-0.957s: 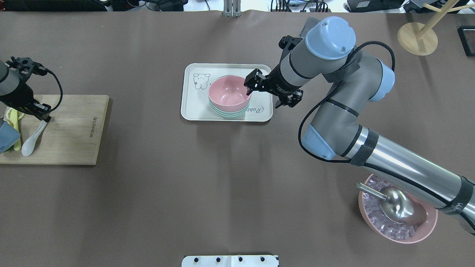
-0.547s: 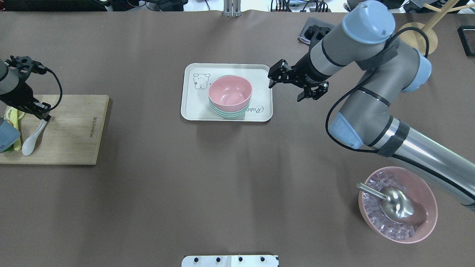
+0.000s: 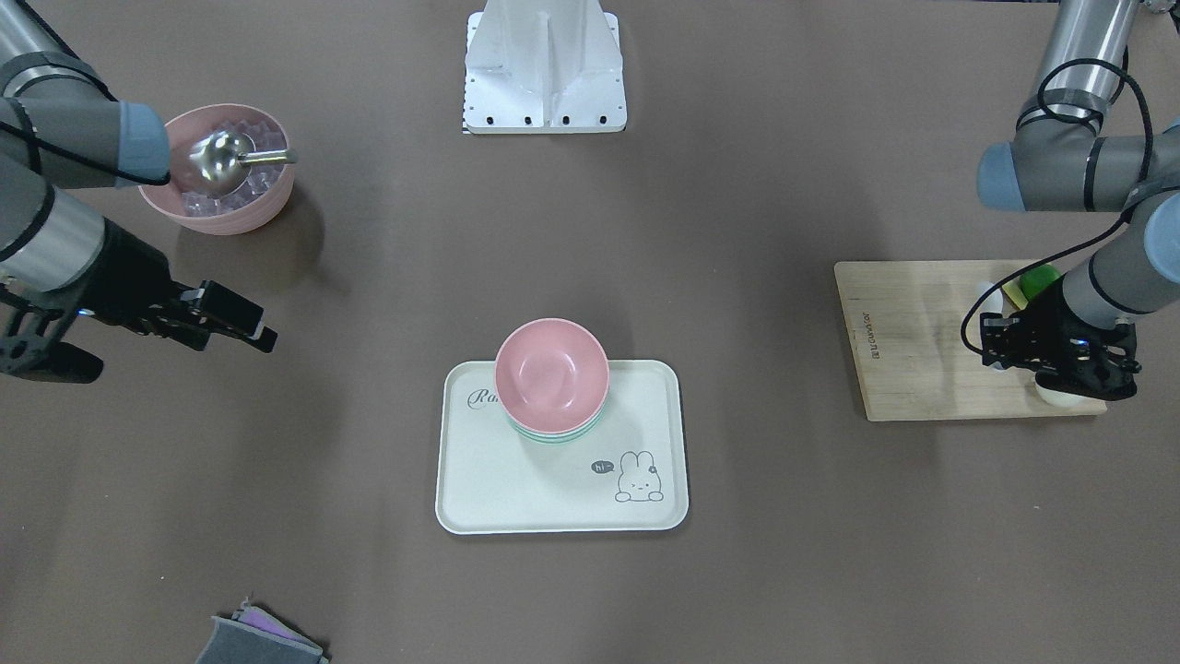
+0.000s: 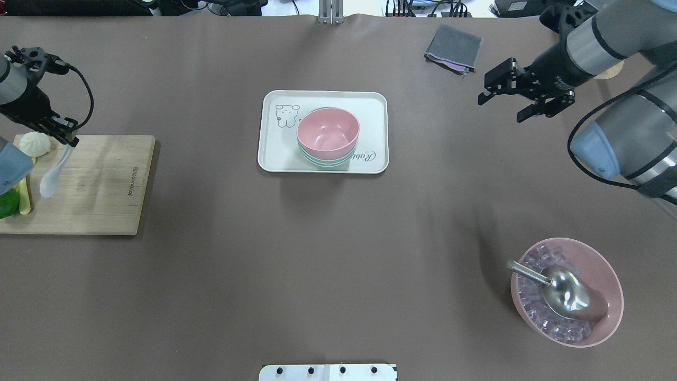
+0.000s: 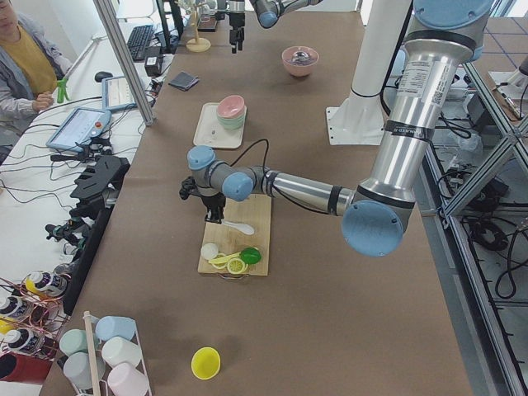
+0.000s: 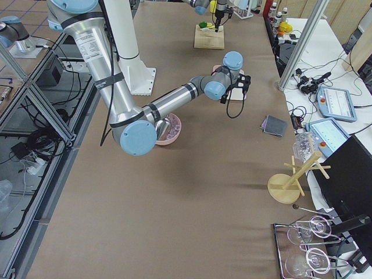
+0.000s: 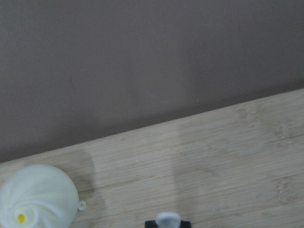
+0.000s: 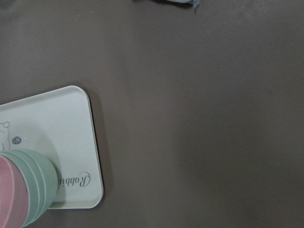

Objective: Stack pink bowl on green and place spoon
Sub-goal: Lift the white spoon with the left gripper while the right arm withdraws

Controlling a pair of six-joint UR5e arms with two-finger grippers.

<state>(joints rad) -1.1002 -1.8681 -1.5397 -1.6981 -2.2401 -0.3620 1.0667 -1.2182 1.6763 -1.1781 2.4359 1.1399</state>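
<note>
The robot's left gripper should release the white spoon inside the pink bowl on the white tray [image 3: 555, 416], with the spoon's handle over the pink bowl's rim. The spoon is now just above the cutting board.
The pink bowl [image 4: 328, 131] sits nested in the green bowls [image 4: 339, 160] on the white tray [image 4: 277, 153]; the stack also shows in the front view, with the pink bowl [image 3: 551, 372] on top. My left gripper [image 4: 70, 142] is shut on the handle of the white spoon [image 4: 51, 179] and holds it tilted just above the wooden cutting board [image 4: 100, 185]. The handle tip shows in the left wrist view [image 7: 168, 219]. My right gripper [image 4: 500, 109] is open and empty, well right of the tray.
A white bun [image 4: 34, 143] and green and yellow pieces [image 4: 10, 205] lie at the board's left end. A pink bowl of ice [image 4: 603, 264] with a metal scoop [image 4: 566, 291] stands front right. A grey cloth [image 4: 454, 48] lies at the back right.
My right gripper has drawn back from the pink bowl's rim to the far right, empty. My left gripper has lifted the spoon off the board and moved it toward the far edge.
</note>
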